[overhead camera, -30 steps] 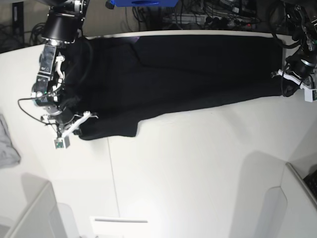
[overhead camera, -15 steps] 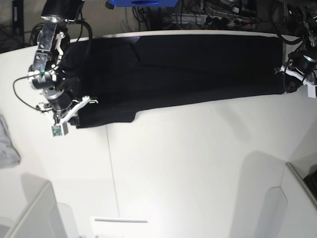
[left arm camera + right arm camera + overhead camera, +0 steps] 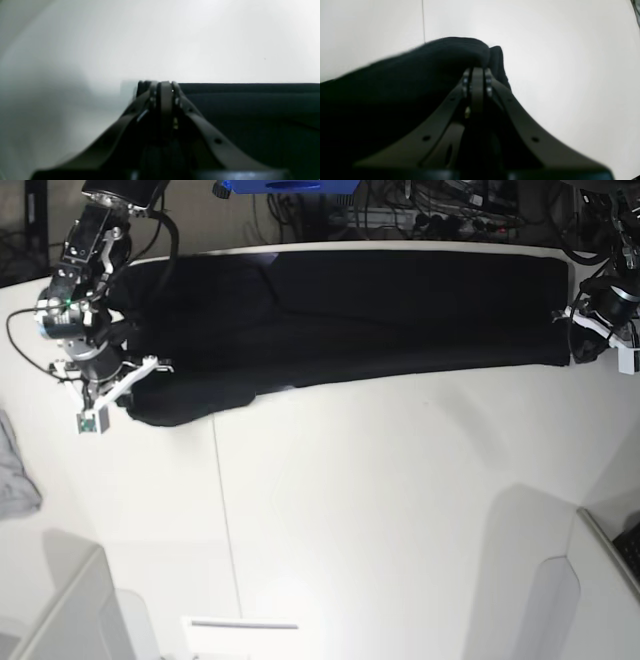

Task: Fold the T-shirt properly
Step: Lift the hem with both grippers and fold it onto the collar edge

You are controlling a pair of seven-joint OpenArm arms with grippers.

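Observation:
The robot's right gripper will put the bunched end of the T-shirt down close to the white table's edge (image 3: 137,317) nearest the robot.
The black T-shirt (image 3: 350,310) is stretched in a long band at the far edge of the white table (image 3: 380,510), plain side up, its near edge held up off the table between my grippers. No print shows. My right gripper (image 3: 132,392), at the left of the base view, is shut on a bunched end of the shirt. In the right wrist view the cloth (image 3: 420,75) humps over the shut gripper (image 3: 476,71). My left gripper (image 3: 580,345), at the right of the base view, is shut on the other end. In the left wrist view the shut gripper (image 3: 162,85) sits at the corner of the flat cloth (image 3: 250,112).
A small grey cloth (image 3: 15,470) lies at the table's left edge. White bins stand at the near left (image 3: 60,610) and near right (image 3: 600,580). Cables and a blue object (image 3: 280,185) sit behind the table's far edge.
Both grippers have moved toward the far edge, the right gripper also further left. The shirt has been drawn back and stretched, and its near edge now lies closer to the table's far edge.

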